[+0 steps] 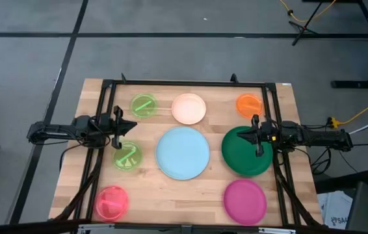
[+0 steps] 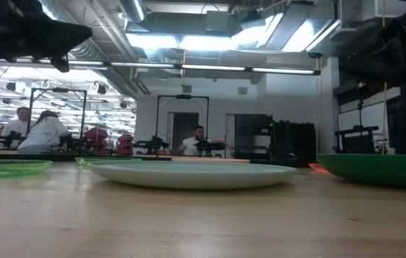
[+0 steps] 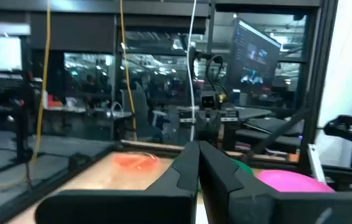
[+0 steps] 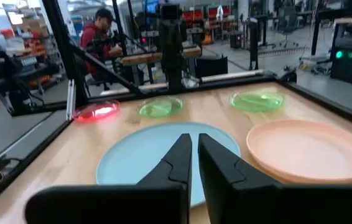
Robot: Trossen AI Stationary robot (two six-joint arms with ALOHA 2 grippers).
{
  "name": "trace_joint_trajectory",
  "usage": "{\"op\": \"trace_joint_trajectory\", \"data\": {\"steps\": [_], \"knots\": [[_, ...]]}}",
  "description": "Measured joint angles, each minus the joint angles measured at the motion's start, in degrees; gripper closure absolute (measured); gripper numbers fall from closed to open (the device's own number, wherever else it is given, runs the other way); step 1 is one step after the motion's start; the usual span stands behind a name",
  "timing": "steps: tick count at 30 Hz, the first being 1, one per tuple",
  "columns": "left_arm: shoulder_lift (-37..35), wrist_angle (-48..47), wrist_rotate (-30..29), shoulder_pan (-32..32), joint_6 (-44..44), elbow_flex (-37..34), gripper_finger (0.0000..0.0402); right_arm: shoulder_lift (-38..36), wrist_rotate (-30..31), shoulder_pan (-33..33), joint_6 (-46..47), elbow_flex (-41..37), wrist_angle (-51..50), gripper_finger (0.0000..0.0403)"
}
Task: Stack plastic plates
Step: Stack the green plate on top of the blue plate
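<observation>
Next, my right gripper goes to the dark green plate's far rim [image 1: 239, 127], on the side facing the orange plate, and closes there.
Eight round plates lie flat and apart on the wooden table. In the far row are a lime green plate [image 1: 144, 105], a cream plate [image 1: 188, 108] and an orange plate [image 1: 249, 104]. In the middle row are a second lime green plate [image 1: 127, 156], a large light blue plate [image 1: 183, 153] and a dark green plate [image 1: 247, 151]. Pink [image 1: 111, 202] and magenta [image 1: 245, 200] plates sit near the front. My left gripper [image 1: 134, 127] hangs shut between the two lime plates. My right gripper [image 1: 236, 136] hangs slightly open above the dark green plate's left part, pointing at the light blue plate [image 4: 151, 162].
A black frame [image 1: 190, 83] borders the table's far side and runs down both sides beside the arms. Bare wood [image 1: 171, 201] lies between the pink and magenta plates. In the low view both arms show only at the top, well above the light blue plate [image 2: 189, 174]. People sit in the room behind.
</observation>
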Motion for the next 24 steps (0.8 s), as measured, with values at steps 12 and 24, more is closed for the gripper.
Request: {"op": "trace_joint_trajectory", "data": {"steps": [12,24], "knots": [[9.09,7.13,-1.36,-0.04,0.69,0.0,0.0398,8.6,9.24,-0.01,-0.27,5.46,-0.86,0.0379],[12.3,9.13,-1.34,-0.02,-2.32,0.0,0.0398,31.03,16.51,-0.25,-3.57,22.87,-21.82,0.0379]]}}
